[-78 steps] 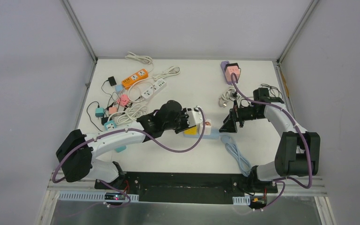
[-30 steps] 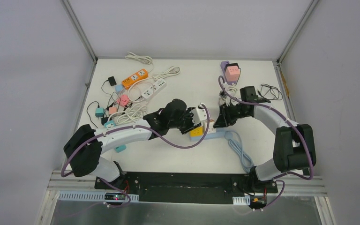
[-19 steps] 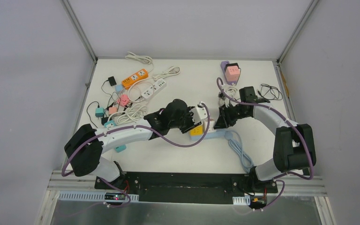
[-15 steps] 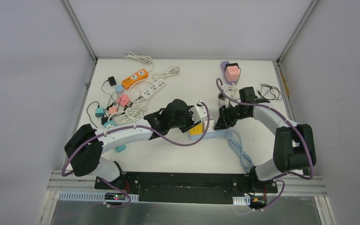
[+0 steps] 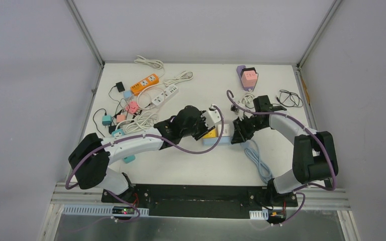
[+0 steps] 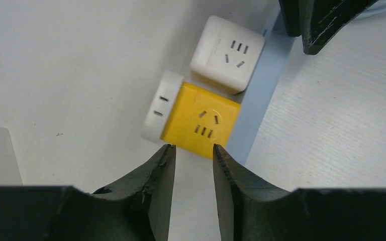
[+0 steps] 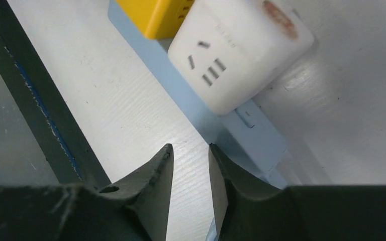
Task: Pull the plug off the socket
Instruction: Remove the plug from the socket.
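My right gripper will open its fingers, turn in line and grip the socket strip's cord end [image 7: 264, 143] before pulling a plug, as the light blue socket strip slants past them.
A light blue socket strip [image 6: 259, 95] lies at mid-table with two cube plugs in it, a yellow one with a white side [image 6: 199, 119] and a white one [image 6: 227, 52]. My left gripper [image 6: 193, 150] is open just short of the yellow cube, with nothing between its fingers. In the right wrist view the white cube [image 7: 241, 52] and yellow cube [image 7: 156, 15] sit on the strip [image 7: 254, 138]. My right gripper [image 7: 190, 150] is open and empty at the strip's end. From above, the left gripper [image 5: 204, 125] and right gripper [image 5: 237, 132] flank the yellow cube [image 5: 210, 134].
A pile of cords, an orange strip [image 5: 146, 84], a white strip [image 5: 165, 95] and small adapters lies at the far left. A pink cube on a purple block [image 5: 249, 78] and a black cable [image 5: 289, 98] are at the far right. The strip's blue cord [image 5: 256, 163] coils toward the right arm's base.
The strip with its cubes has shifted slightly away from the arms' bases. Only the left gripper has followed it, the right one swinging in slightly toward the arms' bases, closer to the strip's end. Neither has taken hold of anything.
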Robot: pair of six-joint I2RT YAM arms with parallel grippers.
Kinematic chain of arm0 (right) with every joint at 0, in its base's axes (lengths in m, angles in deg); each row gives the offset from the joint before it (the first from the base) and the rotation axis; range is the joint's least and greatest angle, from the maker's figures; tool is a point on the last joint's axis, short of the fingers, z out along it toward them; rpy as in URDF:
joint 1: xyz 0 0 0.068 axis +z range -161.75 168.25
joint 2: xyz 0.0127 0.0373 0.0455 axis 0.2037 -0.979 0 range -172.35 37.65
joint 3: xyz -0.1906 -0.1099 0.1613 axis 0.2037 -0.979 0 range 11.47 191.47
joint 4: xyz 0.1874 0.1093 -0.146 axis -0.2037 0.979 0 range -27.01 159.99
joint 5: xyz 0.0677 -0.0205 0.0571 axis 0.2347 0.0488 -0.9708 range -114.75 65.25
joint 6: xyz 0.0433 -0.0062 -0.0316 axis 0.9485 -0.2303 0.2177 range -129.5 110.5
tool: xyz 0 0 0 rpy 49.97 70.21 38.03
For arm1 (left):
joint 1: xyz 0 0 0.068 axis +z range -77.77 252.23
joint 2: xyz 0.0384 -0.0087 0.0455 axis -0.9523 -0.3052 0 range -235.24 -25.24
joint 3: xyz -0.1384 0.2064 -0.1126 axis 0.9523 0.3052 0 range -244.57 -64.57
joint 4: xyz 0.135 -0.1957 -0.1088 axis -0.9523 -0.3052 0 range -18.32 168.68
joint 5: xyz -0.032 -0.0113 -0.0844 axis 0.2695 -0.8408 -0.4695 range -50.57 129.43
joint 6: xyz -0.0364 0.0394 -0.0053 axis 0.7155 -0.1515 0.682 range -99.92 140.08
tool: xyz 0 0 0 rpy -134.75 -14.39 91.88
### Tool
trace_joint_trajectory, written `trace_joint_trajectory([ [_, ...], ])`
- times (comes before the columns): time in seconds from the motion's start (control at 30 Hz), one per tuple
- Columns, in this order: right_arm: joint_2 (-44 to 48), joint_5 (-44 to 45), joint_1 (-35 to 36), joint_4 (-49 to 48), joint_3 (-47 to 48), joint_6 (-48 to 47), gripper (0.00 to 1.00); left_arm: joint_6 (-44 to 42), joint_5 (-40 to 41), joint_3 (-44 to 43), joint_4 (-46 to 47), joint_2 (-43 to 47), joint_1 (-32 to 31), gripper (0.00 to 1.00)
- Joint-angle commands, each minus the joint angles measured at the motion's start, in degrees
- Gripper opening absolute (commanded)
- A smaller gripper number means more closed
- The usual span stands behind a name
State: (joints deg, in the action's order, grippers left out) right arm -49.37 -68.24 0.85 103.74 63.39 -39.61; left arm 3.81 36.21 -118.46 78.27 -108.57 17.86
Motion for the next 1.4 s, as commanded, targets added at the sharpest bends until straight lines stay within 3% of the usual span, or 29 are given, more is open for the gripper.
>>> trace_joint_trajectory([
  [0.0, -0.24, 5.06, 1.09, 0.81, -0.35, -5.07, 0.35, 2.5, -0.98, -1.17, 2.89, 2.83, -0.1, 0.34],
  [0.2, 2.46, 8.83, 3.85, 0.73, -3.18, -9.99, 0.31, 4.49, -1.71, 0.76, 3.87, 6.32, 0.34, 0.36],
  [0.4, 3.61, 4.94, 3.84, 3.6, -1.58, -11.94, 0.33, 12.06, -2.35, 4.91, 5.64, 13.35, 3.0, 0.52],
  [0.63, 9.09, -3.11, 3.83, 11.67, 3.45, -18.08, 0.45, 25.18, 2.7, 7.73, 1.49, 23.63, 5.47, 0.81],
  [0.73, 10.91, -1.49, 3.84, 15.63, 5.89, -25.88, 0.63, 30.32, 2.96, 7.44, -2.72, 26.39, 6.63, 0.9],
  [0.87, 8.54, 4.41, 3.85, 15.53, 7.07, -34.75, 0.78, 34.22, 1.61, 6.83, -5.47, 27.09, 7.56, 0.91],
  [1.03, 5.05, 9.49, 4.73, 6.57, 3.82, -41.32, 0.84, 37.13, -0.11, 7.82, -5.43, 27.65, 7.52, 0.9],
  [1.2, 2.53, 14.82, 6.55, -4.88, 0.45, -37.55, 0.83, 38.42, 1.7, 10.25, -5.57, 30.72, 7.55, 0.9],
  [1.37, 1.57, 16.74, 10.14, -12.58, -4.33, -35.69, 0.75, 41.8, 2.96, 12.4, -4.12, 32.02, 7.8, 0.92],
])
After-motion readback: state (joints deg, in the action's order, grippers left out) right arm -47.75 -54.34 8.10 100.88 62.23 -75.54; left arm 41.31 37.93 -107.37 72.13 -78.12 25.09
